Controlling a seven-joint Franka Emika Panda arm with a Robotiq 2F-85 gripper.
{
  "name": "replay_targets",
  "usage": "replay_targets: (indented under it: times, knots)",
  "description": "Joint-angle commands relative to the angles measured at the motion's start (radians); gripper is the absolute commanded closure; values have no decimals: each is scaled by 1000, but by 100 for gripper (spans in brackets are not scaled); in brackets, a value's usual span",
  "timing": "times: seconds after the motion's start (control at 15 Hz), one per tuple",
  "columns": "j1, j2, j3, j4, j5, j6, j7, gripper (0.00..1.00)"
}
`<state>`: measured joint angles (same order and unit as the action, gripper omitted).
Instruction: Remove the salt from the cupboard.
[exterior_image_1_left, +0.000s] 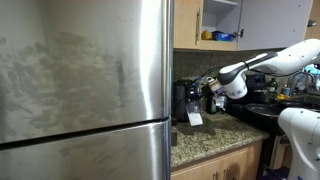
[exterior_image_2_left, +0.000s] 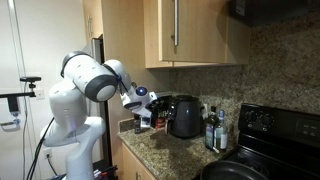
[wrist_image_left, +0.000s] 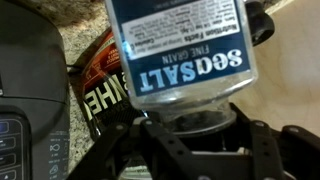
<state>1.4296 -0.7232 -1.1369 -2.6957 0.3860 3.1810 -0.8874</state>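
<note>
My gripper is going to set the salt down. It will place the salt on the granite counter (exterior_image_1_left: 181, 137), close to the stainless steel fridge.
The salt (wrist_image_left: 185, 50) is a clear, whitish cylinder with a blue "sea salt" label. My gripper (wrist_image_left: 188, 132) is shut on its upper end. In both exterior views the gripper (exterior_image_1_left: 208, 98) (exterior_image_2_left: 145, 108) holds the salt (exterior_image_1_left: 194, 117) (exterior_image_2_left: 143, 120) just above the granite counter, next to the black air fryer (exterior_image_1_left: 185, 98) (exterior_image_2_left: 185, 115). The cupboard (exterior_image_1_left: 186, 22) is up above with its tan door open. A yellow item (exterior_image_1_left: 208, 35) and a blue item (exterior_image_1_left: 223, 36) sit on its white shelf. Closed tan cabinet doors (exterior_image_2_left: 190, 30) show in an exterior view.
A big stainless steel fridge (exterior_image_1_left: 80, 90) fills the near side. A red and black packet (wrist_image_left: 100, 85) sits on the granite counter (exterior_image_1_left: 215, 140) near the salt. Bottles (exterior_image_2_left: 212, 130) and a black stove (exterior_image_2_left: 265, 130) stand beyond the air fryer.
</note>
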Motion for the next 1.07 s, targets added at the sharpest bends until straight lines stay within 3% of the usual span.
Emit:
replay_targets:
  times: [0.0,0.07,0.13,0.2,0.33,0.4,0.8,1.0]
  knots:
    - [108,-65,-150,23,-212,21,63,60]
    - [94,-98,-155,10,-263,14,92,60]
    - [77,-45,-149,-1,-294,2,143,60]
    - [81,-58,-166,-1,-330,-2,162,35]
    - [80,-61,-175,-6,-356,-2,182,35]
    - [80,-61,-175,-6,-357,-2,183,60]
    - [453,-70,-517,106,-504,73,158,60]
    - [571,-149,-606,160,-586,122,147,60]
